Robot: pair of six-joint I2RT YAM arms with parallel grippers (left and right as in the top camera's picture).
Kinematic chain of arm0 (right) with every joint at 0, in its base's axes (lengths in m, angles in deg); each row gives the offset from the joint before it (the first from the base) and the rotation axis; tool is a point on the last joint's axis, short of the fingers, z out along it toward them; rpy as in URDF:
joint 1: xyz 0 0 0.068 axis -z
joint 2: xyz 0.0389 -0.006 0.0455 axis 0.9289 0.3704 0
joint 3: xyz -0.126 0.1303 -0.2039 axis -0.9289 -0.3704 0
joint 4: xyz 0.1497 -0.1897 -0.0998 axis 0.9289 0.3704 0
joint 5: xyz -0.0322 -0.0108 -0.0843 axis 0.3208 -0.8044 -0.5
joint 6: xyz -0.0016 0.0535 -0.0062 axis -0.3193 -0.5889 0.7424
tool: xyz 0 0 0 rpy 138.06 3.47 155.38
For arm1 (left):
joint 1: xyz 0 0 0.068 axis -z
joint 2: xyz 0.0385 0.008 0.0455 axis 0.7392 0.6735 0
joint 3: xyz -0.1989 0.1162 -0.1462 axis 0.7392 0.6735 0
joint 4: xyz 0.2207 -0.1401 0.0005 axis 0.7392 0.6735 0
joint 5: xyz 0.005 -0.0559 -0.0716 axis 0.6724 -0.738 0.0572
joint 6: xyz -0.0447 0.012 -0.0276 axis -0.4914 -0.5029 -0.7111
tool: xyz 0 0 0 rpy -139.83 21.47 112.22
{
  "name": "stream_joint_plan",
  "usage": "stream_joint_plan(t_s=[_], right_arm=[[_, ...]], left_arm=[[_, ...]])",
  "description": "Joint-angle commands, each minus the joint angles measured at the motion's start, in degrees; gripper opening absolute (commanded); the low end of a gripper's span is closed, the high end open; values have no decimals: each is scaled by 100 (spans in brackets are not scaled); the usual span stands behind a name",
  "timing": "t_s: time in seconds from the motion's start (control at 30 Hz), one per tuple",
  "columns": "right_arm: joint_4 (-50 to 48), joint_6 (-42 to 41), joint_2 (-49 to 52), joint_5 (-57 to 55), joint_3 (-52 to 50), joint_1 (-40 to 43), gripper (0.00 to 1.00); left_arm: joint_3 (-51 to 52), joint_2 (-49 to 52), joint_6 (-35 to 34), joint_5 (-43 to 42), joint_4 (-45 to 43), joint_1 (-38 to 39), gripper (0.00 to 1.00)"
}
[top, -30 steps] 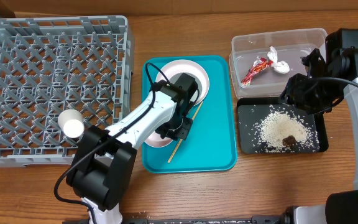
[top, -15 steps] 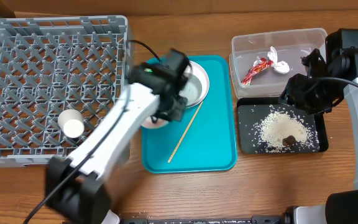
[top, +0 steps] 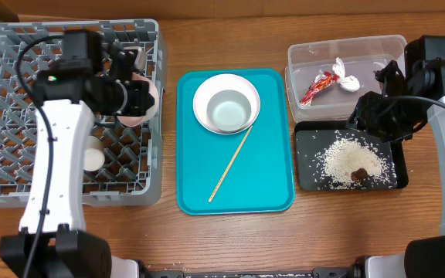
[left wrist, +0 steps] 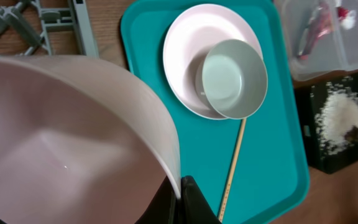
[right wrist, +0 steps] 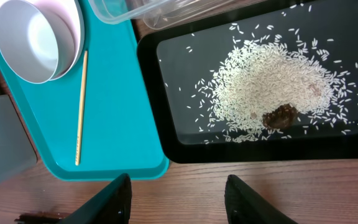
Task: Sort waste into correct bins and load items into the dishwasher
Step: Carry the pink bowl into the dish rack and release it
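Note:
Next, my left gripper lets go of the pink bowl in the grey dish rack [top: 84, 103], just behind the white cup.
My left gripper [top: 134, 99] is shut on the rim of a pink bowl [top: 139, 104] and holds it above the right side of the grey dish rack [top: 22, 54]. The bowl fills the left half of the left wrist view [left wrist: 73, 143]. On the teal tray [top: 261, 181] lie a white plate [top: 203, 93] with a pale green bowl [top: 229, 110] on it and a wooden chopstick [top: 231, 164]. A white cup [top: 92, 158] lies in the rack. My right gripper [right wrist: 178, 193] is open and empty above the black tray [top: 307, 174] of rice [top: 346, 160].
A clear plastic bin [top: 300, 58] at the back right holds a red wrapper [top: 317, 85] and a white wrapper [top: 346, 75]. A dark lump [top: 358, 174] sits in the rice. Bare wooden table lies along the front edge.
My left gripper has lifted the pink bowl off the teal tray and carried it left to above the dish rack. The plate and green bowl are uncovered. The right arm has not moved.

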Motion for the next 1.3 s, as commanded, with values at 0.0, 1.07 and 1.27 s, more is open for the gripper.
stream_joint_plan(t_s=[0.0, 1.07, 1.27], right_arm=[[-7, 22, -59, -39, 22, -15, 50], [11, 20, -59, -37, 22, -15, 50], [31, 20, -59, -37, 22, -15, 50]], left_arm=[[-39, 450, 761, -1502, -15, -573, 4], [-35, 1759, 2208, -5464, -133, -2603, 4], [-35, 1764, 2208, -5355, -424, -2802, 4]])
